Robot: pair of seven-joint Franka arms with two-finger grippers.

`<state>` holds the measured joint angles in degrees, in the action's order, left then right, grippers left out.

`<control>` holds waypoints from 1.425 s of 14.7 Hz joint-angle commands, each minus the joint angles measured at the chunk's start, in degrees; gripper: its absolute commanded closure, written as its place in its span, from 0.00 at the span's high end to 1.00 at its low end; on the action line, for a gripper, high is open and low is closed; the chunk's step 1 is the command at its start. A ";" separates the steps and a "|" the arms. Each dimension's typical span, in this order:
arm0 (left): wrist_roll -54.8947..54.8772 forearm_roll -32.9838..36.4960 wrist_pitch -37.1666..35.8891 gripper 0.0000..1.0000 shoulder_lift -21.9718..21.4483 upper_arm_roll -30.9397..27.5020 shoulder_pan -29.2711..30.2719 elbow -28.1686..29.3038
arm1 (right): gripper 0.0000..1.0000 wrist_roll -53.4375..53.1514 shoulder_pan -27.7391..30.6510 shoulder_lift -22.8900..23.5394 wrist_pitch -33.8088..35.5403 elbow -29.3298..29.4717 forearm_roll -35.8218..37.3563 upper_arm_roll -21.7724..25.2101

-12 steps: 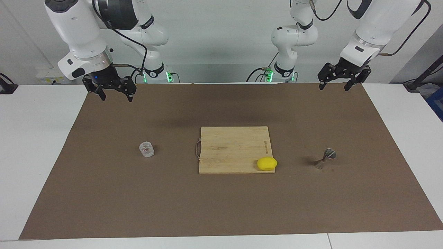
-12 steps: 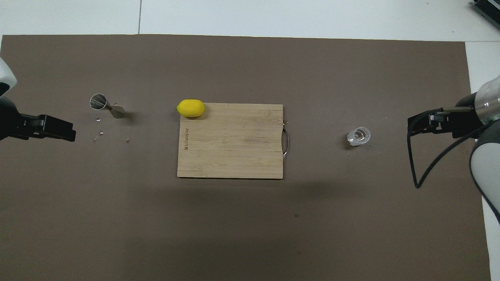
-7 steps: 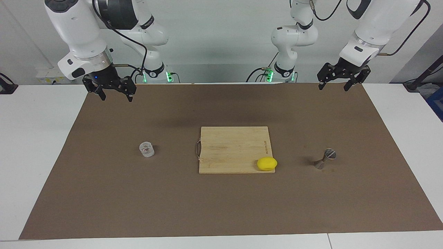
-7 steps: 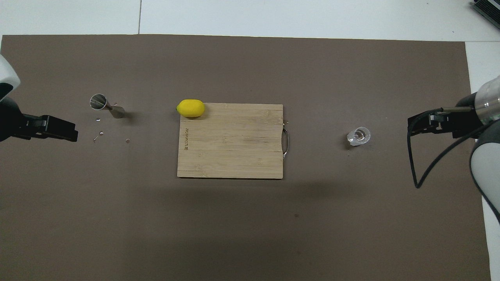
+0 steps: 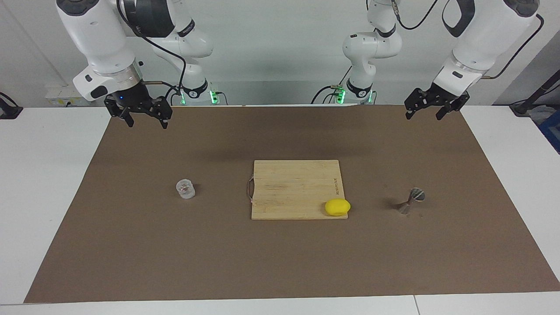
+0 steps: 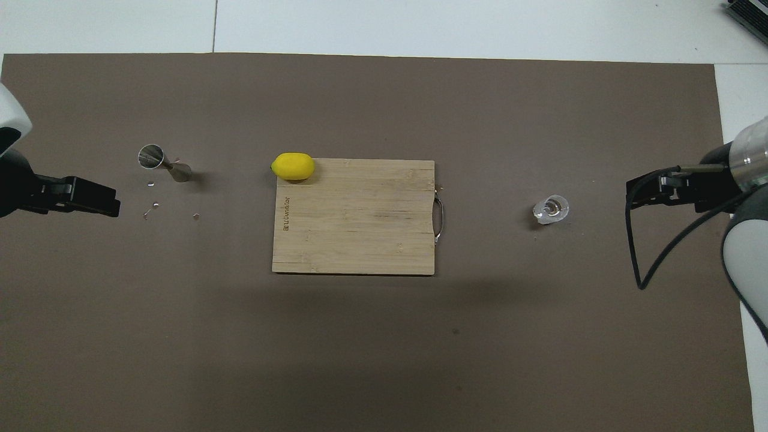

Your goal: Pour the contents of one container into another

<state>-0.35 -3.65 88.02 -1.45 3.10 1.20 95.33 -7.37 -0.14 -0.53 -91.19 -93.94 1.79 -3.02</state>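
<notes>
I will next move my left gripper to the metal jigger and grip the jigger's upper cup [image 6: 156, 161], above its narrow middle.
The clear tumbler [image 5: 185, 189] stands on the brown mat toward the right arm's end; it also shows in the overhead view [image 6: 551, 209]. The metal jigger [image 5: 410, 201] stands on the mat toward the left arm's end, and shows in the overhead view [image 6: 163, 163]. My right gripper [image 5: 147, 124] is open and empty, up in the air over the mat's side at the right arm's end, well apart from the tumbler; it also shows in the overhead view [image 6: 631, 193]. My left gripper [image 5: 423, 116] is open and empty, raised over the mat's edge, well apart from the jigger; it also shows in the overhead view [image 6: 111, 204].
A wooden cutting board [image 5: 295, 188] with a metal handle lies at the mat's middle, between tumbler and jigger. A yellow lemon [image 5: 337, 207] rests on its corner toward the jigger. Small shiny bits [image 6: 150, 204] lie on the mat beside the jigger.
My left gripper has shifted slightly toward the left arm's end of the table and a little lower. The right arm, tumbler and jigger have not moved.
</notes>
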 commanded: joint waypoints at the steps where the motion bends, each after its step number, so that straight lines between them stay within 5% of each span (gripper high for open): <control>1: 0.26 -3.10 0.93 1.00 4.85 -0.20 3.10 0.12 | 1.00 1.13 0.67 -1.40 -0.30 -1.51 -0.39 -0.23; 4: 9.10 -7.74 1.18 1.00 9.70 -3.00 3.90 -0.15 | 1.00 1.13 0.67 -1.40 -0.30 -1.51 -0.39 -0.23; 13: 53.04 -38.32 8.11 1.00 16.47 -9.43 8.02 6.53 | 1.00 1.13 0.67 -1.40 -0.21 -1.42 -0.39 -0.23; 21: 60.03 -66.35 20.77 1.00 16.65 -9.25 12.16 18.65 | 1.00 1.13 0.67 -1.40 -0.21 -1.51 -0.39 -0.23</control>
<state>58.18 -63.88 105.37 16.51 -6.49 12.92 110.29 -7.37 -0.14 -0.53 -91.19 -93.94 1.79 -3.02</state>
